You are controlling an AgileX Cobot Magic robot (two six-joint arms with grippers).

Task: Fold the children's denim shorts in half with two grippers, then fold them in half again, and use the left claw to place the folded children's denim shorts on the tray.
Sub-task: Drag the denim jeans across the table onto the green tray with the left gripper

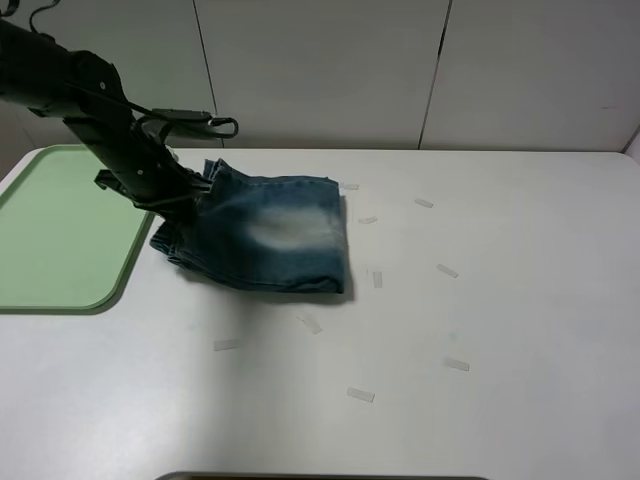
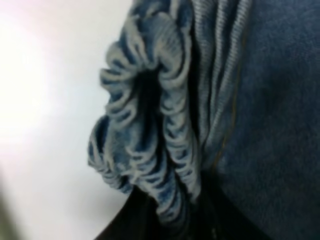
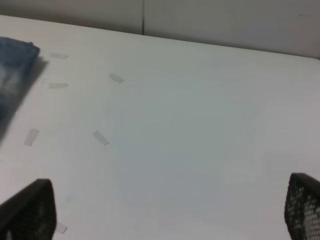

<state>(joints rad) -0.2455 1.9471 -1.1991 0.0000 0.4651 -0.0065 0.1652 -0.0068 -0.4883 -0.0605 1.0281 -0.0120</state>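
Observation:
My left gripper is to let go of the folded denim shorts on the back part of the light-green tray [image 1: 74, 212], toward the wall. The shorts still lie beside the tray.
The children's denim shorts [image 1: 275, 235] lie folded into a compact block on the white table, pale bleached patch facing up. Just to their left is the light-green tray [image 1: 60, 230]. My left claw [image 1: 195, 198] reaches down at the shorts' left edge, next to the tray's rim. In the left wrist view the ruched elastic waistband [image 2: 150, 125] bunches up right at the black fingers [image 2: 150, 225], which are shut on it. My right gripper [image 3: 167, 207] is open over bare table, and only a corner of the shorts [image 3: 15, 65] shows in its view. The right arm is out of the exterior view.
Several small pale tape strips [image 1: 447, 270] are stuck on the table to the right of and in front of the shorts. A white panelled wall [image 1: 320, 70] runs behind the table. A dark edge [image 1: 320, 476] shows at the table's front.

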